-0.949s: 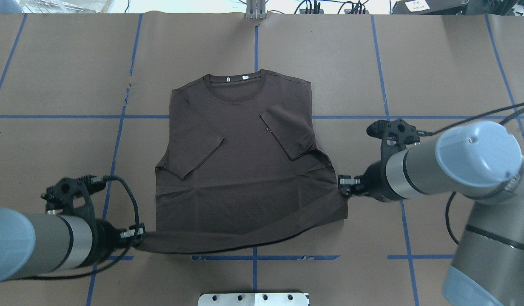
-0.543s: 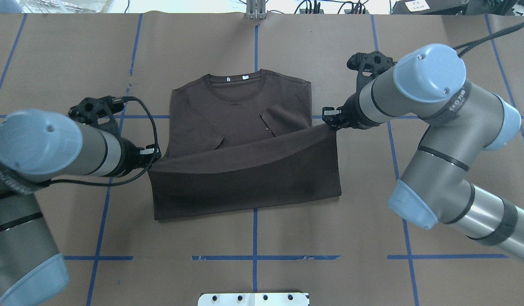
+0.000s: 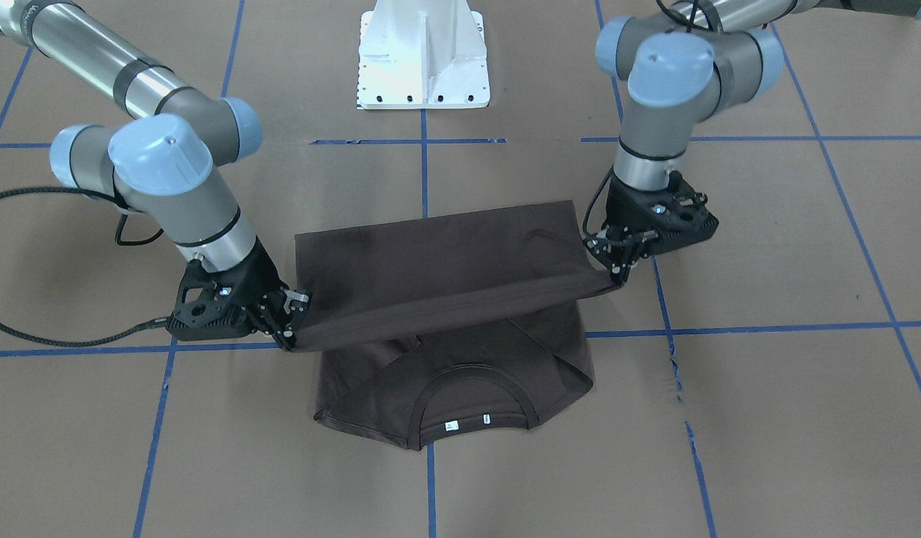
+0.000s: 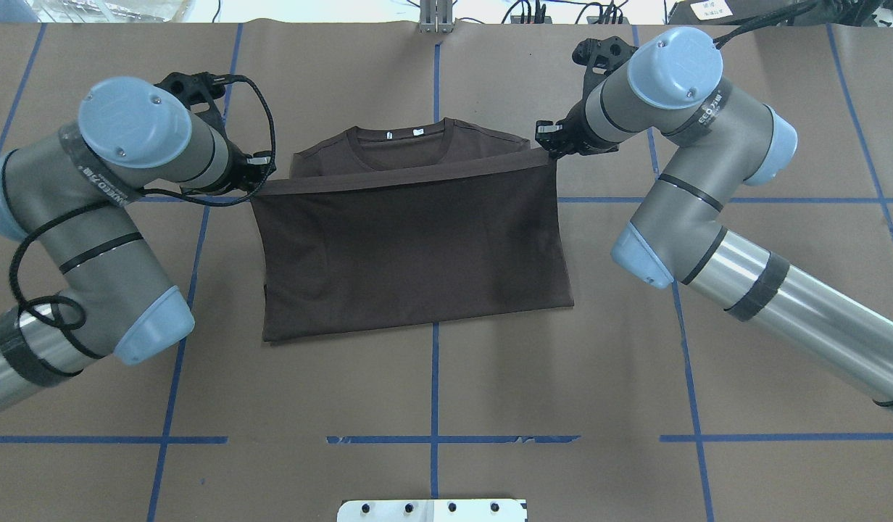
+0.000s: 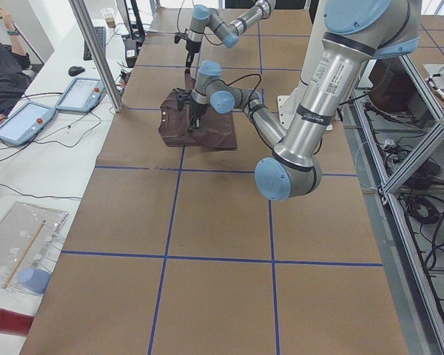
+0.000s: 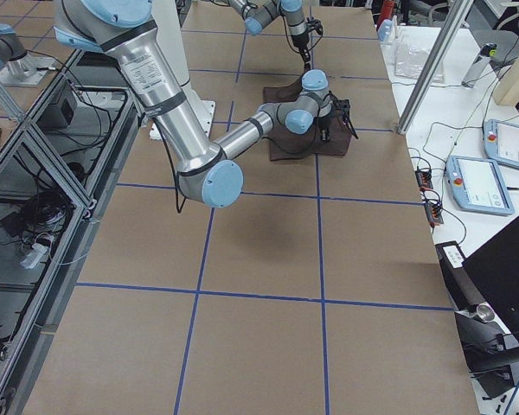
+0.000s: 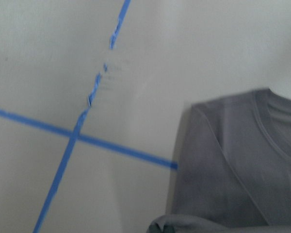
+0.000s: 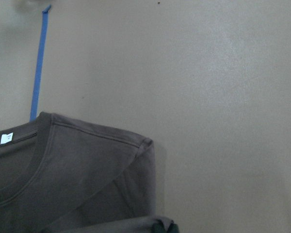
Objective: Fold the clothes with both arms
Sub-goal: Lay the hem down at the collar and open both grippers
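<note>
Next, I let go of the T-shirt's hem corner with my right gripper just past the T-shirt's outer shoulder tip (image 3: 311,434) (image 8: 152,128) on its own side.
The dark brown T-shirt (image 4: 410,246) lies at the table's middle, its lower half doubled over the upper half. Its hem edge hangs stretched between the two grippers just short of the ribbed collar (image 4: 361,135) with white labels. My left gripper (image 4: 265,174) is shut on the hem's left corner and my right gripper (image 4: 545,145) on its right corner. In the front-facing view the T-shirt (image 3: 438,261) sags between the left gripper (image 3: 616,275) and the right gripper (image 3: 290,334), with the collar (image 3: 472,373) showing beneath. Both wrist views show the shoulders lying flat (image 7: 223,165) (image 8: 87,170).
Brown paper with blue tape lines (image 4: 433,438) covers the table. The white mounting pedestal (image 3: 424,56) stands at the robot's side. Beyond the far edge are an aluminium post (image 5: 96,52), tablets (image 5: 29,122) and a seated person (image 5: 0,66).
Both arms have swung away from the robot, carrying the hem from the near side up over the sleeves and chest to the collar. The grip on both corners is unchanged.
</note>
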`<state>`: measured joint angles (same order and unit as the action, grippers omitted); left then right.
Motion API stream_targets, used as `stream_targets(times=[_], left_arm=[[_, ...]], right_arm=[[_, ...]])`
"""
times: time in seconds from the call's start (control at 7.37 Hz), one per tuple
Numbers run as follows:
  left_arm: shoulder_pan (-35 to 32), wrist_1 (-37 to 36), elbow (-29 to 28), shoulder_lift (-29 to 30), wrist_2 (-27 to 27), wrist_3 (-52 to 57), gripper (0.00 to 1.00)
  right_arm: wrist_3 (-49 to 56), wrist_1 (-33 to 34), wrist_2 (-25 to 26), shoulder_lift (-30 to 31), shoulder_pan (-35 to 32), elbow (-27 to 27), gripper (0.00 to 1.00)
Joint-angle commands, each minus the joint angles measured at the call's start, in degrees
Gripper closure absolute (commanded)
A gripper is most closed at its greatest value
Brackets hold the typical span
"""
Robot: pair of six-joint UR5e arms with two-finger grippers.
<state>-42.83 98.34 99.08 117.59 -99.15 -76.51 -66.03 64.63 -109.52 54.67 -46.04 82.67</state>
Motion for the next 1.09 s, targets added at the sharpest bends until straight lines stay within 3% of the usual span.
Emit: stream_targets(times=[0.0, 0.41, 0.95], left_arm=[[-2.51, 7.99, -9.58, 1.85, 0.10, 2.23, 1.00], [-3.76, 8.36, -12.33, 3.34, 0.19, 4.01, 1.00], [-3.67, 8.36, -14.26, 5.90, 0.19, 3.39, 1.00]], right_arm=[[-0.06, -1.44, 0.00, -4.55, -1.32, -7.14, 1.00], [0.11, -1.52, 0.09, -8.96, -2.03, -11.64, 1.00], [-0.06, -1.79, 1.41, -9.41, -1.95, -12.00, 1.00]])
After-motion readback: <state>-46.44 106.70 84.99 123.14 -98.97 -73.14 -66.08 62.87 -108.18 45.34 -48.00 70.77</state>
